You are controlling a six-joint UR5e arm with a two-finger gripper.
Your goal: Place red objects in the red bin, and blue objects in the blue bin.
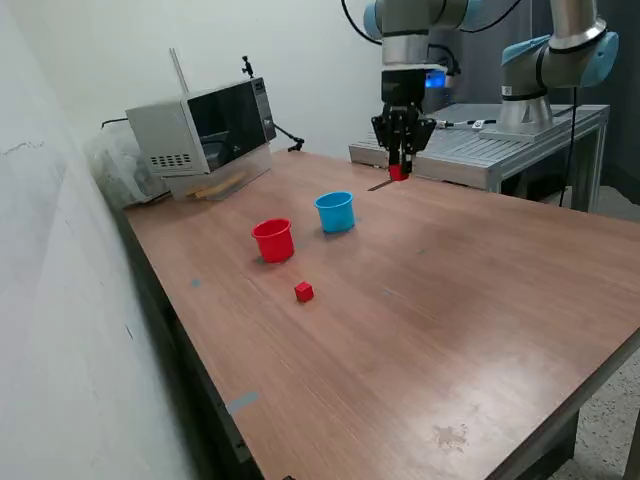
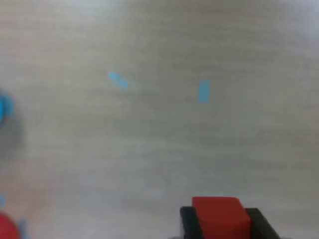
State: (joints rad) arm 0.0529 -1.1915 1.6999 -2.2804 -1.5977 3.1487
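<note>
My gripper is holding the small red cube. It will let go of the cube inside the red cup (image 1: 274,243) beside the light blue cup.
My gripper (image 1: 400,168) hangs over the far part of the wooden table (image 1: 480,300), shut on a small red cube (image 1: 398,172), held above the surface. In the wrist view the red cube (image 2: 220,215) sits between my two black fingers (image 2: 187,219). A second red cube (image 1: 304,292) lies on the table in front of the red cup (image 1: 273,240). The light blue cup (image 1: 336,212) stands beside the red cup, on the exterior view's right of it. Edges of the red cup (image 2: 7,226) and the blue cup (image 2: 5,107) show blurred in the wrist view. No dark blue cubes are in view.
A microwave (image 1: 205,128) stands at the far corner on the exterior view's left, against the wall. A metal bench (image 1: 480,145) with my own arm's base is behind the table. Small blue tape marks (image 2: 203,91) dot the tabletop.
</note>
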